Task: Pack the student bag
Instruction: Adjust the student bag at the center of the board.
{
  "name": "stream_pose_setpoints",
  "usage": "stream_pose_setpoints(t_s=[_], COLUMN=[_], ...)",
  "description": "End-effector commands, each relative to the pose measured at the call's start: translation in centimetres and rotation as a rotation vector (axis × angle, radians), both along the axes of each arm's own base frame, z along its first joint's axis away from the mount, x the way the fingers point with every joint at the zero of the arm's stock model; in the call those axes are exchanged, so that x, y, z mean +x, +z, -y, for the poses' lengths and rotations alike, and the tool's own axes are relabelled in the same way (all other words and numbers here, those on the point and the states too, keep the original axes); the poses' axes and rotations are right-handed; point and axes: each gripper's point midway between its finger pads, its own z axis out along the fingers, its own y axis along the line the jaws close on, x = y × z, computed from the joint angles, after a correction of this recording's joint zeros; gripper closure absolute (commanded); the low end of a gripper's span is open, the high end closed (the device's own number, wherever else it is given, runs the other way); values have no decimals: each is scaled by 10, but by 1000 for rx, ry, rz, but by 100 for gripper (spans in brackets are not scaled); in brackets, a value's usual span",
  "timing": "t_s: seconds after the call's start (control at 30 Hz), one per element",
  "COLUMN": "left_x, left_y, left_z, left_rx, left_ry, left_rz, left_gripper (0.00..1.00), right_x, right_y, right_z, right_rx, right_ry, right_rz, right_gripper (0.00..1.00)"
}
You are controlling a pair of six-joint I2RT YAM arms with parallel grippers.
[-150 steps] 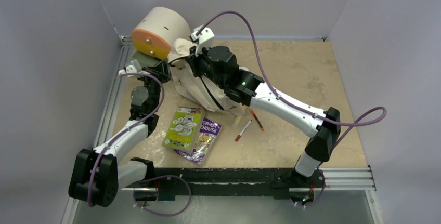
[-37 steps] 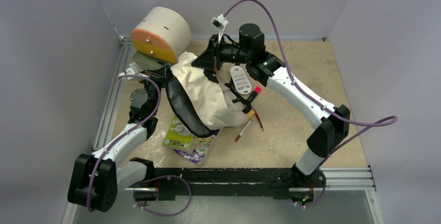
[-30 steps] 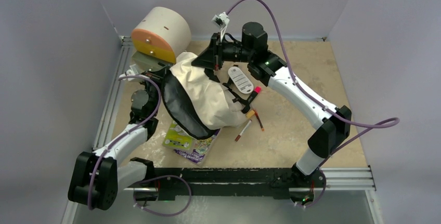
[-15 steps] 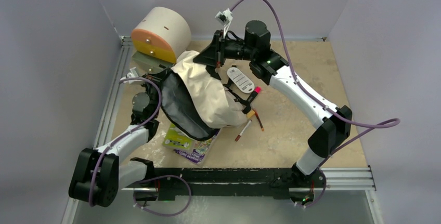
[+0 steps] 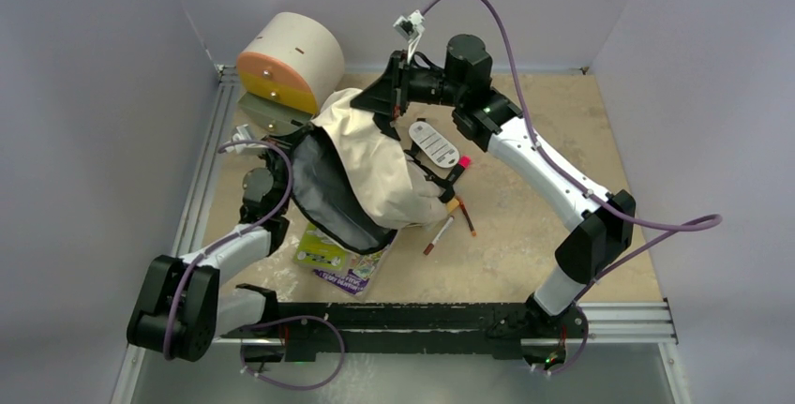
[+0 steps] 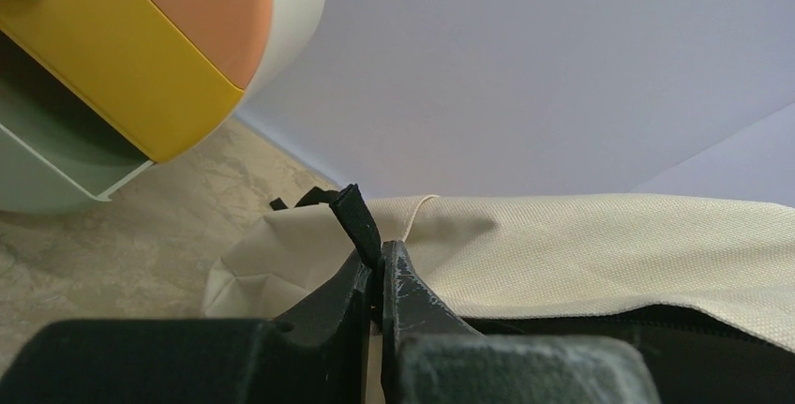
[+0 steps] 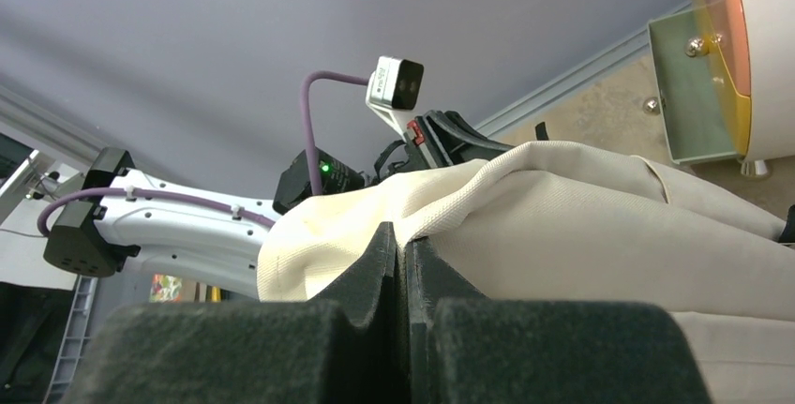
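The bag's opening hangs tilted as my left gripper holds the black strap; it should take the dark lining's edge (image 5: 306,196) and spread the opening upright.
The student bag (image 5: 375,170), cream fabric with a dark grey lining, is held up between both arms, its dark open mouth facing the near left. My left gripper (image 5: 281,142) is shut on a black strap at the bag's left edge (image 6: 361,221). My right gripper (image 5: 380,104) is shut on the bag's cream top edge (image 7: 441,207) at the far side. The cream cloth fills the lower part of both wrist views (image 6: 600,245).
A cream-and-orange drawer unit (image 5: 286,57) stands at the far left, one drawer open. A green booklet (image 5: 319,245) and a purple packet (image 5: 361,268) lie partly under the bag. A white tag (image 5: 433,144), a pink marker (image 5: 459,165) and pens (image 5: 439,233) lie to its right.
Since five seconds ago the bag has been lifted and spread open, showing its dark lining. In the last second the right gripper has drawn the top edge slightly farther back and right.
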Motion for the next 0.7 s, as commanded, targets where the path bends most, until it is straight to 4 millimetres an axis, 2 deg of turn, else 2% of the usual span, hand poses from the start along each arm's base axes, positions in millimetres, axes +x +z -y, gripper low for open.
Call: stream_pose_setpoints(t_s=[0.0,0.07,0.17,0.27,0.33,0.47,0.67], left_x=[0,1,0,-2,-4,-13,-41], left_y=[-85,-85,-73,-47,-29,11,35], left_z=[-20,-19,-13,-10,-12,-20,-43], left_rx=[80,78,87,78,66,79,110], left_ry=[90,81,47,29,40,71,165], left_rz=[-262,-259,-229,-197,-193,-168,-200], left_gripper=[100,100,78,54,45,38,34], right_x=[-79,-77,-64,-46,-33,-16,8], right_y=[167,166,159,152,150,150,152], right_z=[52,52,50,49,51,54,61], right_rx=[330,329,313,287,275,264,261], right_ry=[65,55,0,-78,-144,-235,-358], right_rz=[453,447,425,412,408,404,397], right_gripper=[100,100,100,100,100,100,100])
